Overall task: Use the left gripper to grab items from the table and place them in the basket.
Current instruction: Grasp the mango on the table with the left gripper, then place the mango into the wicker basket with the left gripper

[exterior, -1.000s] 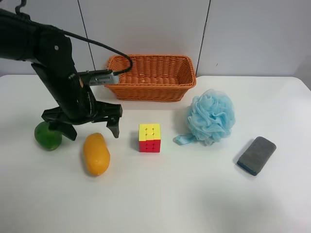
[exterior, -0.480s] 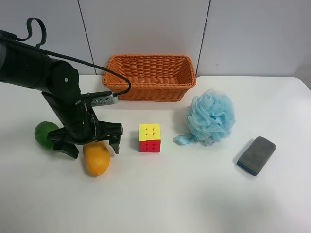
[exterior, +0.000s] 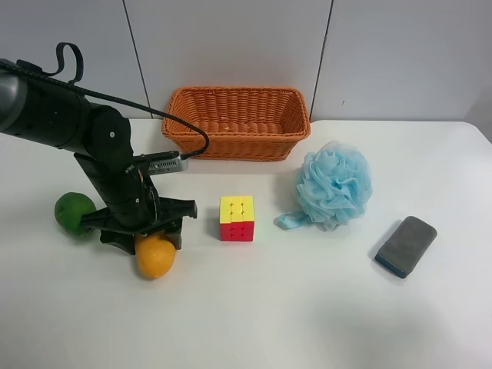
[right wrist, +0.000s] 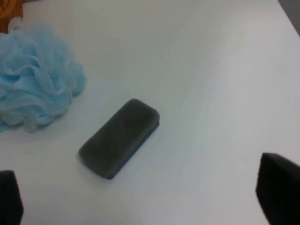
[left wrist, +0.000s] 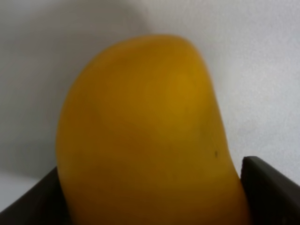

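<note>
My left gripper will let go of the orange-yellow mango inside the wicker basket [exterior: 239, 121], by the middle of the basket's near side.
My left gripper [exterior: 146, 240] is down over the orange-yellow mango [exterior: 155, 257] on the white table [exterior: 307, 307]. Its black jaws sit against both sides of the fruit. In the left wrist view the mango [left wrist: 145, 131] fills the space between the two fingers [left wrist: 269, 187]. The round green fruit [exterior: 73, 213] lies just beside the arm. The yellow-and-red cube [exterior: 237, 218], light-blue puff [exterior: 334, 184] and grey sponge [exterior: 405, 245] lie further along the table. The wicker basket [exterior: 238, 146] stands at the back and looks empty. My right gripper [right wrist: 144, 194] is open above the sponge [right wrist: 119, 137].
The left arm's black cable loops back past the basket's near corner. The puff [right wrist: 35, 75] sits close to the sponge in the right wrist view. A grey panelled wall runs behind the table.
The left gripper has come down from above the table onto the mango, and its jaws have narrowed around it. The mango has turned a little under the jaws. The other items have not moved.
</note>
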